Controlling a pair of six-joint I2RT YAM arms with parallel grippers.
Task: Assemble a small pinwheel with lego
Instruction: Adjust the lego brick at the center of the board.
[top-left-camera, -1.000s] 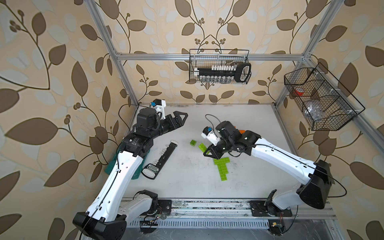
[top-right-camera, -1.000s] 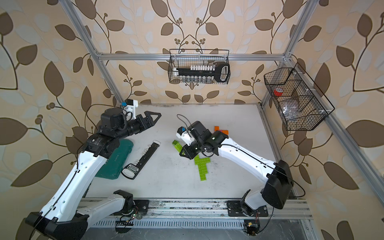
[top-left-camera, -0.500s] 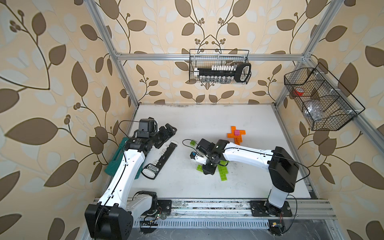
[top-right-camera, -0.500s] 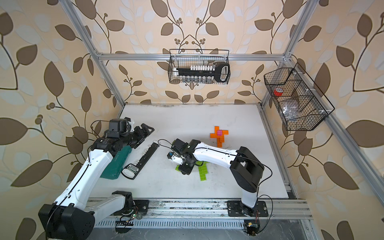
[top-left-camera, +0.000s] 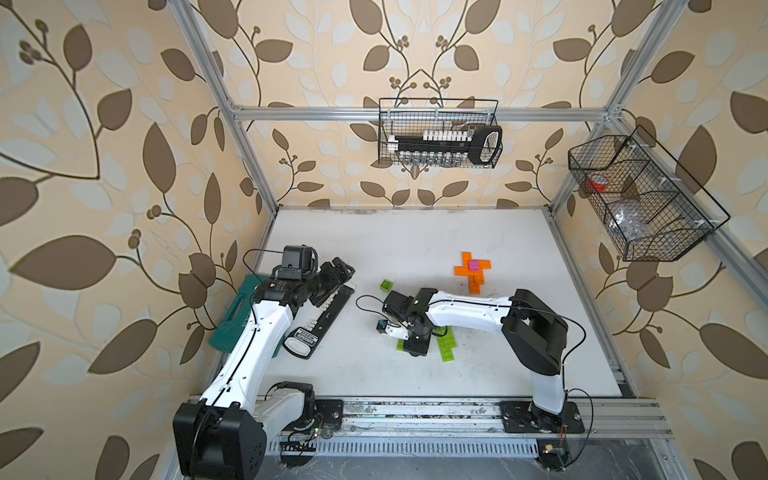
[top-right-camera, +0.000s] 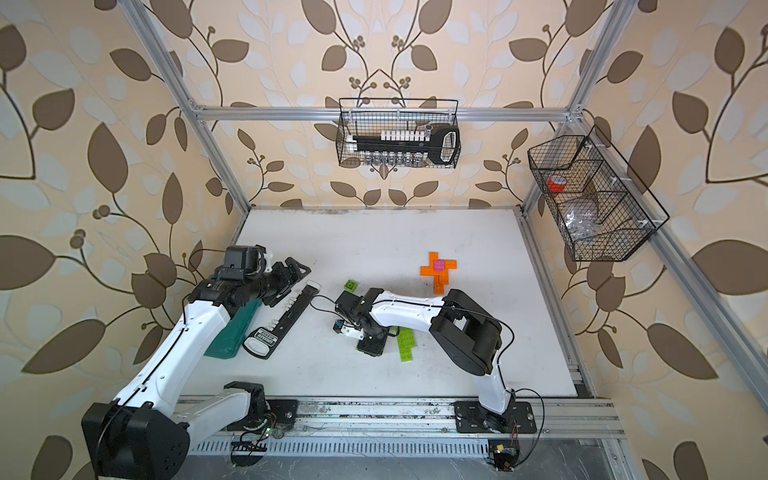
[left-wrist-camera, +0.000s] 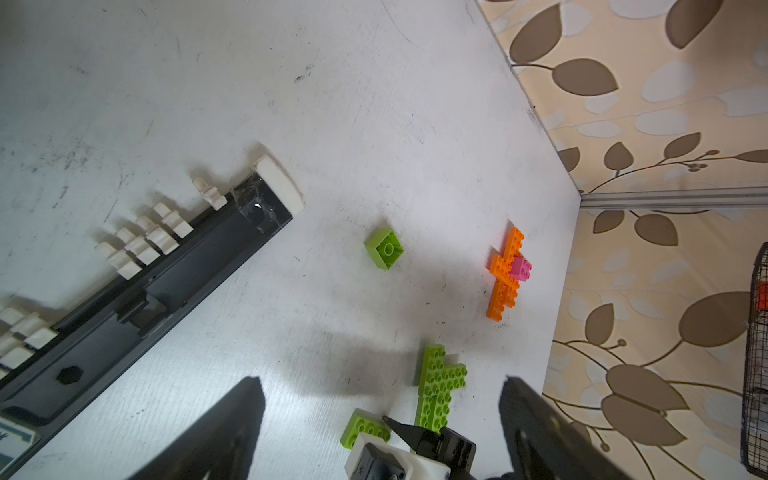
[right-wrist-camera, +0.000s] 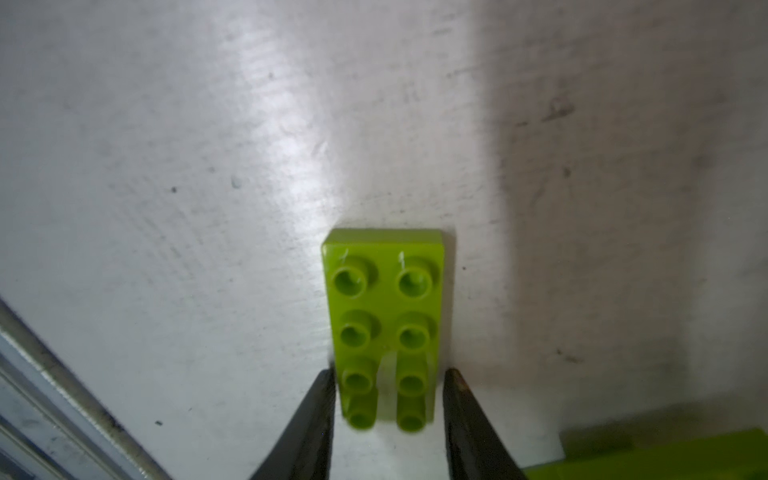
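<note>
My right gripper straddles the brick's long sides, which must fit against the joined lego; it should back off and pinch the brick's end stud (right-wrist-camera: 361, 412).
A lime-green oblong lego brick (right-wrist-camera: 384, 299) lies flat on the white table, studs up. My right gripper (right-wrist-camera: 388, 386) points down over it, open, with a finger on each side of its near end and a thin gap at each. The same brick (left-wrist-camera: 363, 428) sits just left of a flat group of joined lime-green lego (top-left-camera: 446, 345). An orange lego cross with a pink square lego (top-left-camera: 473, 264) on its middle lies farther back. A small green square lego (top-left-camera: 386, 284) lies upside down, alone. My left gripper (top-left-camera: 336, 274) hangs wide open and empty over the black rail.
A black rail (top-left-camera: 320, 320) with white clips lies on the left of the table, beside a teal case (top-left-camera: 235, 307) under my left arm. Wire baskets hang on the back wall (top-left-camera: 438, 137) and the right wall (top-left-camera: 640, 199). A metal track runs along the table's front edge.
My right gripper came down from mid-air with the lime brick to the table beside the lime group, and its jaws have now parted. My left arm dropped back over the black rail.
</note>
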